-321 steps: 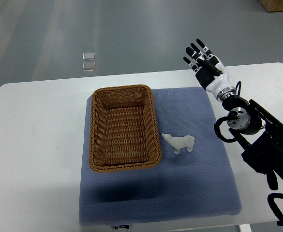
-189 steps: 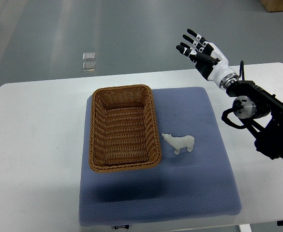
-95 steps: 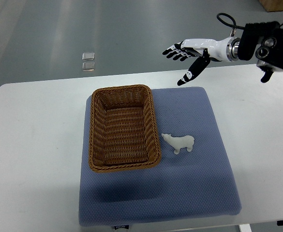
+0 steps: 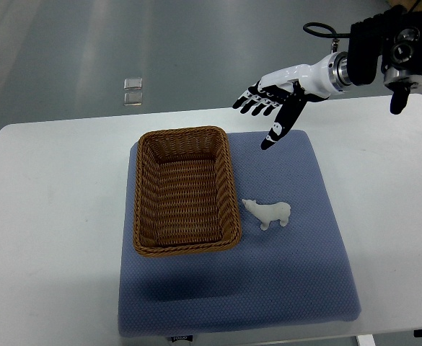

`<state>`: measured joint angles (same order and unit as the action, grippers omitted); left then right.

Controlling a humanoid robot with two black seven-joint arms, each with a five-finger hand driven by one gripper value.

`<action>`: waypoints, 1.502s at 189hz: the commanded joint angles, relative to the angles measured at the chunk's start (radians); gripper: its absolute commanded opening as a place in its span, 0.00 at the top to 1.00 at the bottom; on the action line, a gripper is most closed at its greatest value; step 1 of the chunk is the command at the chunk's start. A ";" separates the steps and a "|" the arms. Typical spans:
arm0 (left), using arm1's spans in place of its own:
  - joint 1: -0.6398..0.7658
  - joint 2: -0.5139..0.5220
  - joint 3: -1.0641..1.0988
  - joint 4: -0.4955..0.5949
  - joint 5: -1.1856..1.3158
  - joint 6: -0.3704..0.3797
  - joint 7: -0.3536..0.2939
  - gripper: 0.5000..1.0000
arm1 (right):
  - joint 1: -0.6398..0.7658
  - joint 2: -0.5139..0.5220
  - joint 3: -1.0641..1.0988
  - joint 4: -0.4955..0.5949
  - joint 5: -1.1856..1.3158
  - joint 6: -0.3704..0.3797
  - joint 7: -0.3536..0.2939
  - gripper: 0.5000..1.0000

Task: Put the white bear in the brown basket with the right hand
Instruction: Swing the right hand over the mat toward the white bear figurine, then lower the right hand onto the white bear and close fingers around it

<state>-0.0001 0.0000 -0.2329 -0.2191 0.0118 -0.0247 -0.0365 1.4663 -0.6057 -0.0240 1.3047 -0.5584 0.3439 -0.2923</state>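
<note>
Next, I grip the middle of the white bear's body (image 4: 272,211) with my right gripper, leaving the head beside the brown basket sticking out.
A small white bear (image 4: 267,213) lies on the blue mat (image 4: 283,281), just right of the brown wicker basket (image 4: 185,190). The basket holds nothing. My right hand (image 4: 267,105) hangs in the air above the mat's far edge, up and behind the bear. Its fingers are spread, palm down, holding nothing. The arm reaches in from the upper right. No left arm shows.
The mat lies on a white table (image 4: 52,216). Two small clear squares (image 4: 132,90) sit on the grey floor beyond the table's far edge.
The right arm swung up from the right side of the table, turned over, and the hand has moved left and down toward the mat. Bear and basket have not moved.
</note>
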 commanded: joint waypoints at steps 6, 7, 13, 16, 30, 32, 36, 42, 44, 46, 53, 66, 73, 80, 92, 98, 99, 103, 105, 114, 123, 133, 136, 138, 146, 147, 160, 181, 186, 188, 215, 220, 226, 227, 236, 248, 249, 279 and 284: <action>-0.001 0.000 0.000 0.001 -0.001 0.000 0.007 0.00 | -0.064 -0.023 -0.004 0.051 -0.003 -0.097 0.007 0.16; -0.001 0.000 0.000 0.001 -0.001 0.000 0.007 0.00 | -0.070 -0.026 -0.004 0.056 -0.003 -0.101 0.007 0.16; -0.001 0.000 0.000 0.001 -0.001 0.000 0.007 0.00 | -0.090 -0.035 -0.004 0.074 -0.008 -0.114 0.007 0.16; -0.001 0.000 0.000 0.001 -0.001 0.000 0.007 0.00 | -0.103 -0.040 -0.005 0.085 -0.012 -0.121 0.007 0.16; -0.001 0.000 0.000 0.003 -0.001 0.000 0.007 0.00 | -0.133 -0.063 -0.005 0.120 -0.049 -0.144 0.007 0.16; -0.001 0.000 0.000 0.003 -0.001 0.000 0.009 0.00 | -0.138 -0.068 -0.005 0.126 -0.055 -0.149 0.009 0.16; -0.001 0.000 0.000 0.003 -0.001 0.000 0.009 0.00 | -0.147 -0.075 -0.005 0.137 -0.067 -0.157 0.009 0.16; -0.001 0.000 0.000 0.004 -0.001 0.000 0.009 0.00 | -0.161 -0.081 -0.005 0.149 -0.083 -0.166 0.009 0.16; -0.001 0.000 0.000 0.003 -0.001 0.000 0.009 0.00 | -0.164 -0.083 -0.004 0.153 -0.086 -0.167 0.009 0.16; -0.001 0.000 0.000 0.003 -0.001 0.000 0.009 0.00 | -0.169 -0.085 -0.005 0.154 -0.089 -0.171 0.009 0.16; -0.001 0.000 0.000 0.003 -0.001 0.000 0.009 0.00 | -0.179 -0.085 -0.004 0.156 -0.093 -0.177 0.010 0.16; -0.001 0.000 0.000 0.003 -0.001 0.002 0.009 0.00 | -0.205 -0.088 -0.004 0.156 -0.106 -0.203 0.010 0.17; -0.001 0.000 0.000 0.001 -0.001 0.000 0.009 0.00 | -0.216 -0.088 -0.004 0.157 -0.115 -0.212 0.010 0.17; -0.001 0.000 0.000 0.003 -0.001 0.000 0.009 0.00 | -0.228 -0.088 -0.002 0.163 -0.129 -0.215 0.012 0.17; -0.001 0.000 0.000 0.001 -0.001 0.000 0.009 0.00 | -0.253 -0.083 -0.002 0.165 -0.146 -0.218 0.018 0.17; -0.001 0.000 0.000 0.003 -0.001 0.000 0.009 0.00 | -0.268 -0.078 -0.002 0.165 -0.155 -0.220 0.021 0.17; -0.001 0.000 0.000 0.003 -0.001 0.000 0.009 0.00 | -0.268 -0.078 -0.002 0.165 -0.155 -0.220 0.021 0.17; -0.001 0.000 0.000 0.003 -0.001 0.000 0.009 0.00 | -0.279 -0.077 -0.002 0.165 -0.163 -0.220 0.024 0.17; -0.001 0.000 0.000 0.003 -0.001 0.000 0.009 0.00 | -0.284 -0.077 -0.002 0.165 -0.167 -0.221 0.024 0.17; -0.001 0.000 0.000 0.003 -0.001 0.000 0.009 0.00 | -0.308 -0.075 0.001 0.165 -0.189 -0.235 0.025 0.17; -0.001 0.000 0.000 0.003 -0.001 0.002 0.009 0.00 | -0.325 -0.074 0.001 0.165 -0.207 -0.244 0.027 0.18; -0.001 0.000 0.000 0.003 -0.001 0.000 0.009 0.00 | -0.347 -0.074 0.002 0.165 -0.227 -0.250 0.032 0.18; -0.001 0.000 0.000 0.003 -0.001 0.000 0.009 0.00 | -0.350 -0.074 0.002 0.165 -0.230 -0.252 0.033 0.18; -0.001 0.000 0.000 0.003 -0.001 0.000 0.009 0.00 | -0.354 -0.074 0.002 0.165 -0.233 -0.253 0.035 0.18; -0.001 0.000 0.000 0.003 -0.001 0.000 0.009 0.00 | -0.371 -0.074 0.004 0.165 -0.245 -0.261 0.038 0.19; -0.001 0.000 0.000 0.003 -0.001 0.000 0.009 0.00 | -0.374 -0.074 0.004 0.165 -0.248 -0.264 0.038 0.19; -0.001 0.000 0.001 0.001 -0.001 0.000 0.009 0.00 | -0.393 -0.074 0.004 0.165 -0.264 -0.279 0.047 0.19; -0.001 0.000 0.001 0.001 -0.001 0.000 0.009 0.00 | -0.416 -0.066 0.007 0.165 -0.271 -0.284 0.055 0.21; -0.001 0.000 0.001 0.001 -0.001 0.002 0.009 0.00 | -0.422 -0.060 0.015 0.165 -0.271 -0.287 0.056 0.23; -0.001 0.000 0.001 0.001 -0.001 0.002 0.009 0.00 | -0.423 -0.060 0.016 0.165 -0.271 -0.287 0.056 0.23; -0.001 0.000 0.001 0.001 -0.001 0.002 0.009 0.00 | -0.437 -0.042 0.036 0.165 -0.271 -0.302 0.059 0.26; -0.001 0.000 0.001 0.001 -0.001 0.002 0.009 0.00 | -0.439 -0.039 0.038 0.165 -0.271 -0.302 0.062 0.26; -0.001 0.000 0.001 0.001 -0.001 0.002 0.009 0.00 | -0.440 -0.035 0.039 0.165 -0.271 -0.302 0.065 0.26; -0.001 0.000 0.001 0.001 -0.001 0.002 0.009 0.00 | -0.440 -0.035 0.039 0.165 -0.271 -0.302 0.065 0.26; -0.001 0.000 0.001 0.001 -0.001 0.002 0.009 0.00 | -0.449 -0.034 0.041 0.163 -0.273 -0.302 0.067 0.26; -0.001 0.000 0.001 0.001 -0.001 0.002 0.009 0.00 | -0.458 -0.031 0.042 0.163 -0.273 -0.310 0.075 0.26; -0.001 0.000 0.001 0.001 -0.001 0.002 0.009 0.00 | -0.458 -0.031 0.042 0.163 -0.273 -0.310 0.075 0.26; -0.001 0.000 0.001 0.001 -0.001 0.002 0.009 0.00 | -0.468 -0.031 0.042 0.162 -0.281 -0.318 0.084 0.27; -0.001 0.000 0.001 0.001 -0.001 0.002 0.009 0.00 | -0.468 -0.031 0.042 0.162 -0.281 -0.318 0.084 0.28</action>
<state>-0.0015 0.0000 -0.2316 -0.2177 0.0108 -0.0230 -0.0276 1.0015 -0.6368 0.0182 1.4668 -0.8334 0.0288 -0.2107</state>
